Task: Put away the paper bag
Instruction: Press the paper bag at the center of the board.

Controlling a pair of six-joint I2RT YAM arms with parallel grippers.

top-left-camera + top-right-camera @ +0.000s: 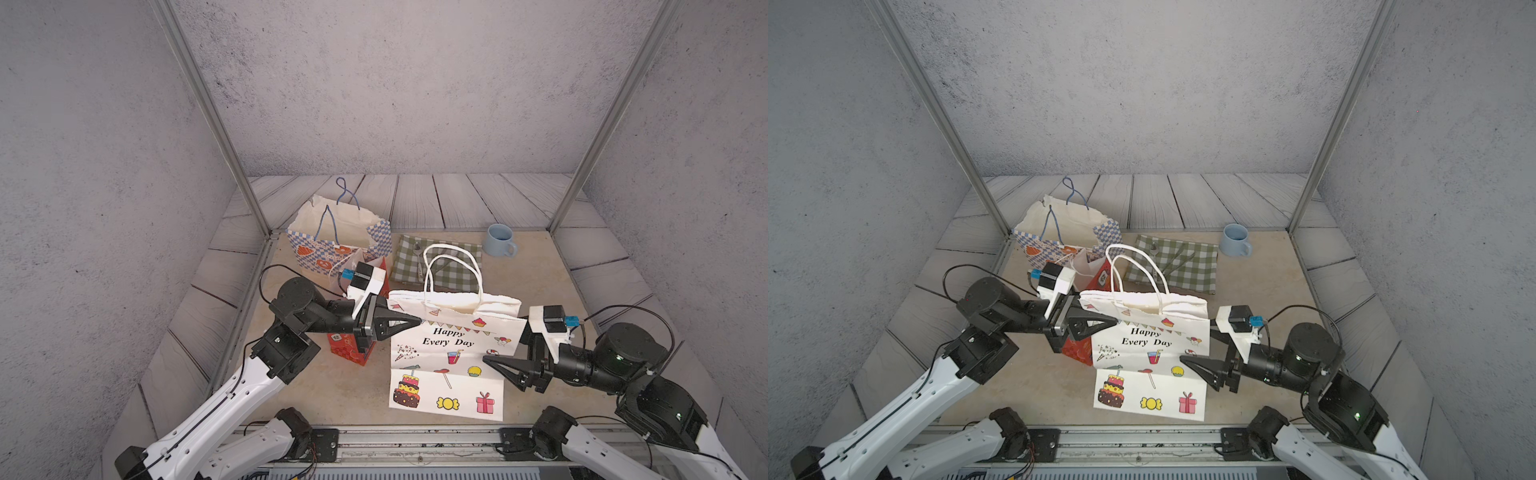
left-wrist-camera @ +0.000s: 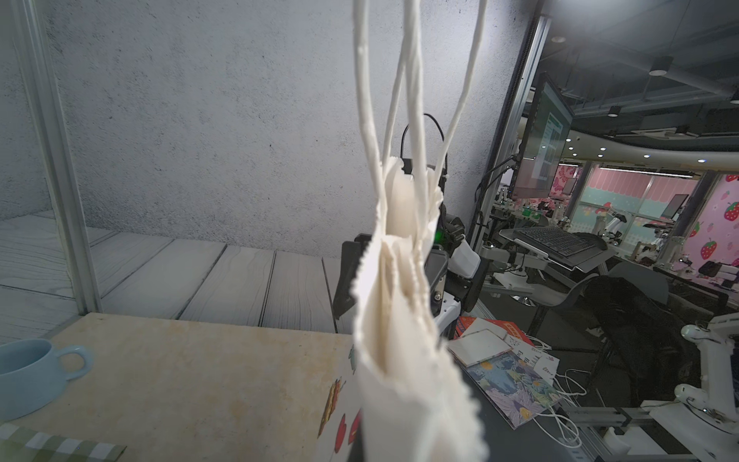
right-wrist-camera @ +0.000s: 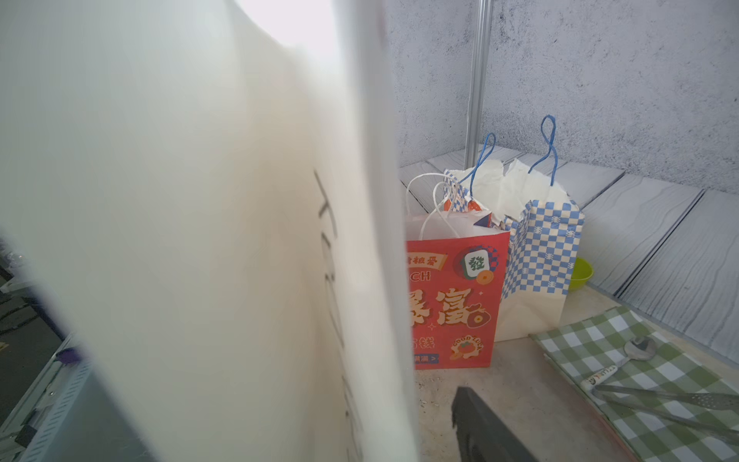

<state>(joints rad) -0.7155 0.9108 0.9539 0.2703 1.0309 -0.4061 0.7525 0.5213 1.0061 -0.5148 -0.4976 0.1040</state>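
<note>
The white bag's side edge is between my right gripper's open fingers, but low, near the bag's fold, so it should move up and grab the side edge closer to the bag's opening [image 1: 513, 325].
The white paper bag [image 1: 453, 332] printed "Happy Every Day" is held up over mid-table in both top views [image 1: 1150, 332]. Its top is nearly flat, its lower part hangs folded forward over the table, and its white handles [image 2: 416, 80] stick up. My left gripper [image 1: 415, 321] is shut on the bag's upper left edge; the paper fills the middle of the left wrist view [image 2: 400, 320]. My right gripper [image 1: 505, 349] is open at the bag's right edge. One finger [image 3: 488, 428] shows on one side of the paper [image 3: 200, 240]; the other finger is hidden behind it.
A red bag [image 1: 353, 353] stands just left of the white one, with a blue-checked bag [image 1: 340, 237] open behind it. A green checked cloth [image 1: 449, 266] with spoon and tongs lies at the back, a blue mug [image 1: 500, 241] to its right. A green bowl [image 3: 580, 274] sits behind the checked bag.
</note>
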